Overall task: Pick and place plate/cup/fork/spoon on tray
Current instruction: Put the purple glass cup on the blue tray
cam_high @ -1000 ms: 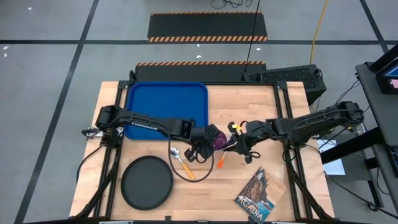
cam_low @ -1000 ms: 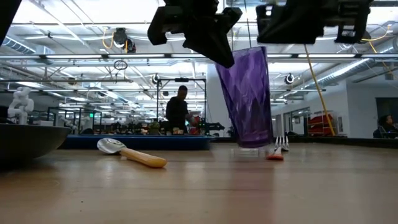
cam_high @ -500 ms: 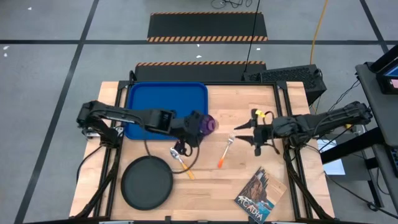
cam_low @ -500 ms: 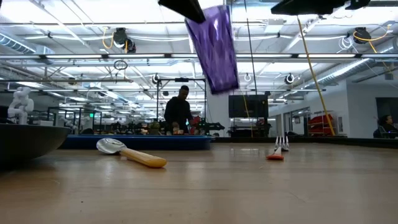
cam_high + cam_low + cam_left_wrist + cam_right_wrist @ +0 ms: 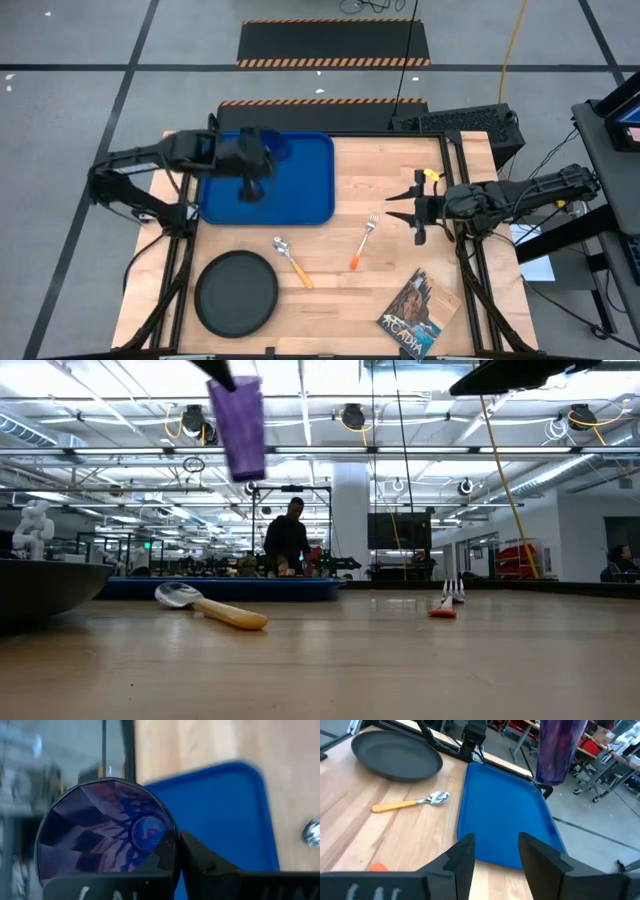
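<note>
Next, my left gripper lets go of the purple cup in the blue tray's far corner [image 5: 232, 144], where it will sit away from the fork.
The purple cup [image 5: 238, 425] hangs high above the blue tray [image 5: 300, 190], with my left gripper [image 5: 250, 168] shut on it; the left wrist view looks into its open mouth [image 5: 107, 835]. On the wood lie the spoon [image 5: 292, 260], the fork [image 5: 363, 243] and, near the front left, the black plate [image 5: 236, 293]. My right gripper [image 5: 405, 210] hovers open right of the fork, nothing between its fingers [image 5: 465, 855]. My left gripper holds the cup by its rim wall [image 5: 172, 845], the fingers coming from above and pointing down. One finger [image 5: 205, 865] lies outside the wall; the other seems to be inside the mouth. The cup hangs below the fingers, slightly tilted, clear of the tray.
A book [image 5: 418, 315] lies at the table's front right corner. Bare wood lies between the tray and my right gripper. A person [image 5: 288, 540] stands in the room beyond the table.
My left gripper has risen and carried the cup from the table's middle toward the far left, over the tray. My right gripper has opened beside the cup and drawn back toward the right edge. Spoon, fork and plate have stayed put.
</note>
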